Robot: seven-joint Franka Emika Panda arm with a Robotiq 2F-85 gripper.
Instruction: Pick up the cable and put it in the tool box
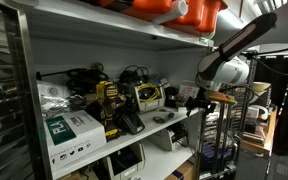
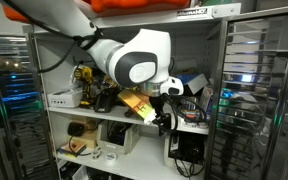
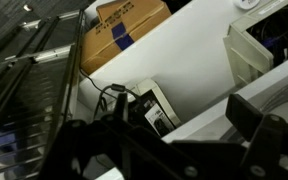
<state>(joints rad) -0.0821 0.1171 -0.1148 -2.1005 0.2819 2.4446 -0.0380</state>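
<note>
The bundled cable (image 1: 169,117) lies on the white middle shelf, just in front of the yellow tool box. Next, my gripper closes on it.
The grey open bin (image 1: 144,96) with coiled yellow cable and a pale label stands on the middle shelf. Black cable (image 1: 134,73) lies coiled just behind and above it. My gripper (image 1: 198,100) hangs off the shelf's end, apart from the bin. In one exterior view the gripper (image 2: 165,116) is beside a yellow part (image 2: 136,102) that is fixed to the arm. In the wrist view the jaws (image 3: 182,115) are open and empty. A black cable (image 3: 114,95) runs from a small black device (image 3: 152,108) on the white surface below.
A yellow-and-black power tool (image 1: 109,106) and a green-and-white box (image 1: 72,130) stand on the shelf. A wire rack (image 1: 234,130) stands close beside the arm. A cardboard box (image 3: 124,28) and a white bin (image 3: 254,50) lie below the wrist. Orange cases (image 1: 179,10) sit on the top shelf.
</note>
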